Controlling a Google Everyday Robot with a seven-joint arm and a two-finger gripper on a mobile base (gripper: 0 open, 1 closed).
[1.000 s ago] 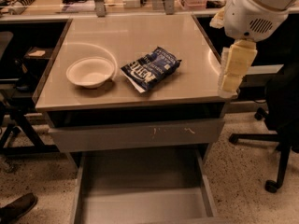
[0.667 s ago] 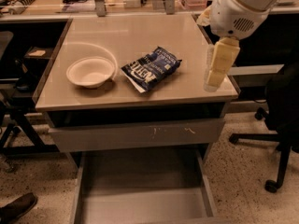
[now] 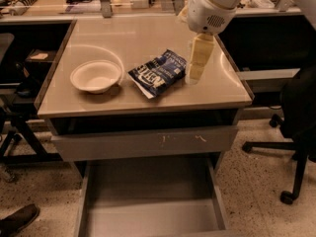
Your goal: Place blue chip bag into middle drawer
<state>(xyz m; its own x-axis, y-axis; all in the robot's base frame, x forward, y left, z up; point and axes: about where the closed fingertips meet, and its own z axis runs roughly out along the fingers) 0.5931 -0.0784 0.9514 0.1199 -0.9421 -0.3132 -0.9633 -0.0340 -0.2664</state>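
Observation:
The robot's gripper should next move over to the blue chip bag and close on the bag's middle (image 3: 165, 71), pinching it up between its fingers.
The blue chip bag (image 3: 159, 73) lies flat on the tabletop (image 3: 148, 33), dark blue with white lettering, right of a white bowl. My gripper (image 3: 196, 72) hangs from the white arm over the table, just right of the bag's right edge, its pale fingers pointing down well above the surface. The middle drawer (image 3: 150, 201) is pulled open below the table's front, its flat grey floor bare. Above it is a closed drawer (image 3: 143, 142) whose front has pale scratch marks.
A white round bowl (image 3: 96, 76) sits on the table's left part. An office chair (image 3: 296, 127) stands to the right of the table. A dark shoe (image 3: 17, 220) is at the bottom left on the speckled floor. Cluttered benches run along the back.
My arm and gripper have moved left from the table's right edge, over the tabletop, to just beside the chip bag. The bag, bowl and drawer have not moved.

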